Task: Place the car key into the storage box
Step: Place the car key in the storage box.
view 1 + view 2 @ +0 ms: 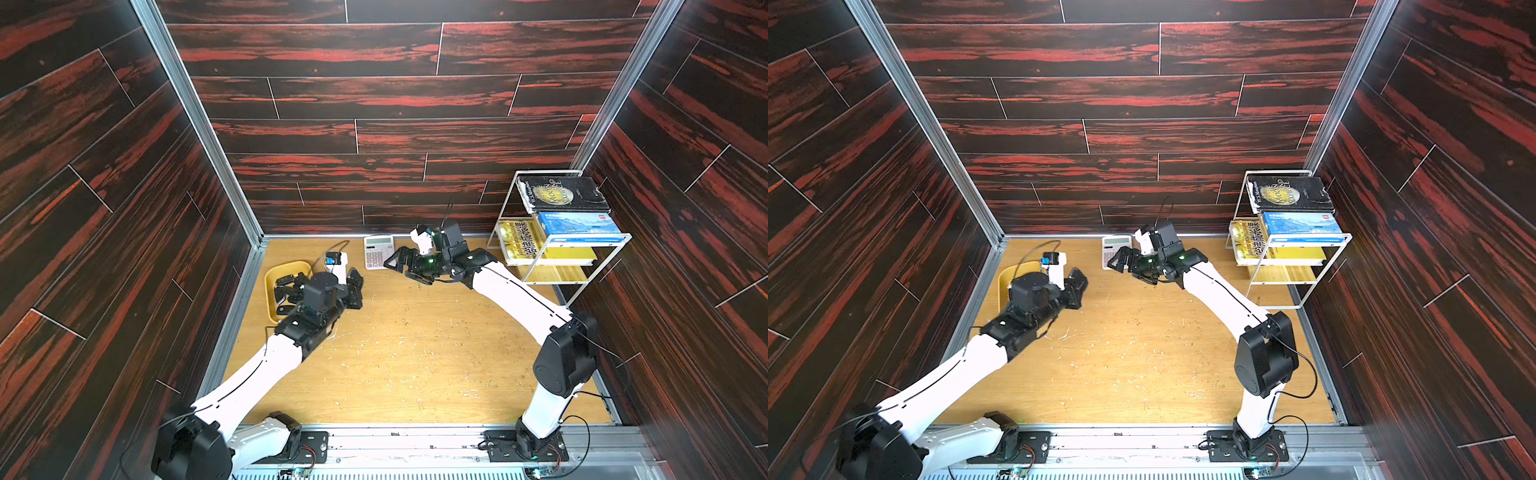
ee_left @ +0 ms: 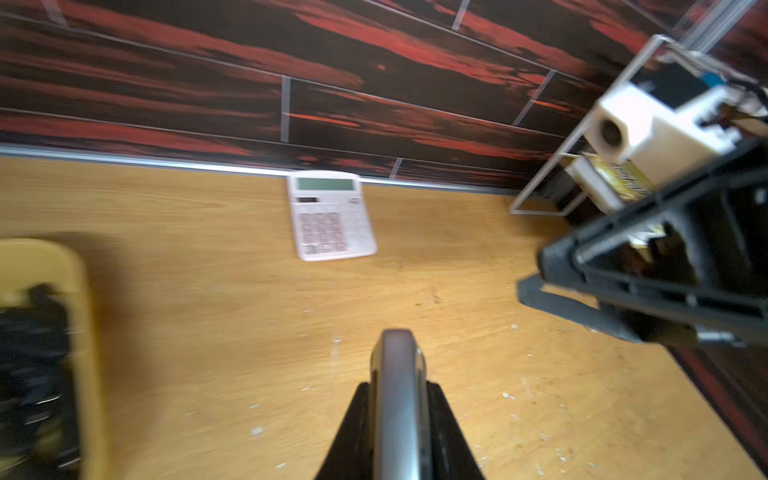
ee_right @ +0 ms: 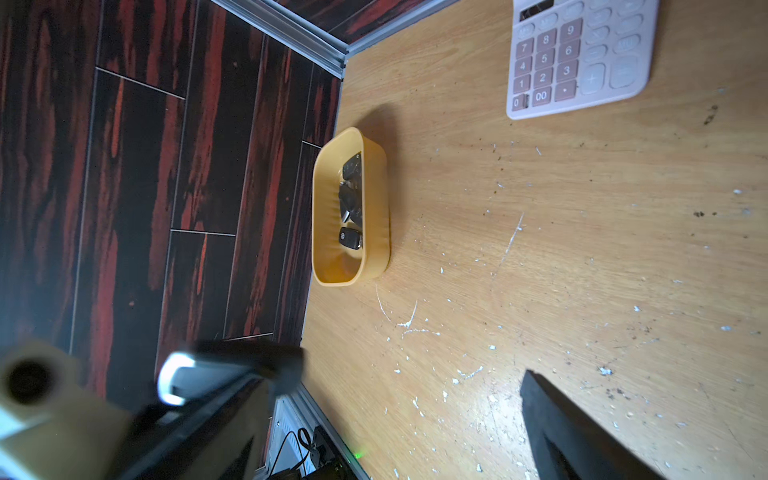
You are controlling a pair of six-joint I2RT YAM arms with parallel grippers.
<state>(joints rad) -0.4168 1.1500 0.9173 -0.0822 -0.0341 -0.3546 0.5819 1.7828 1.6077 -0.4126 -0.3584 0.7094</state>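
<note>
The car key will leave my left gripper inside the near end of the yellow storage box (image 1: 286, 316), beside other keys.
The storage box (image 1: 271, 277) is a shallow yellow tray by the left wall, also showing in the right wrist view (image 3: 376, 208). Several black car keys (image 3: 351, 195) lie in it. My left gripper (image 1: 355, 291) hovers just right of the box, shut on a car key (image 2: 397, 357) whose silver edge sticks out between the black fingers (image 2: 440, 432). My right gripper (image 1: 395, 264) is open and empty above the table beside the calculator, facing the left gripper. One of its fingers (image 3: 557, 419) shows in the right wrist view.
A white calculator (image 1: 378, 251) lies against the back wall. A white wire book rack (image 1: 540, 266) with books stands in the back right corner. Dark wood-pattern walls enclose the scuffed wooden table (image 1: 415, 353) on three sides.
</note>
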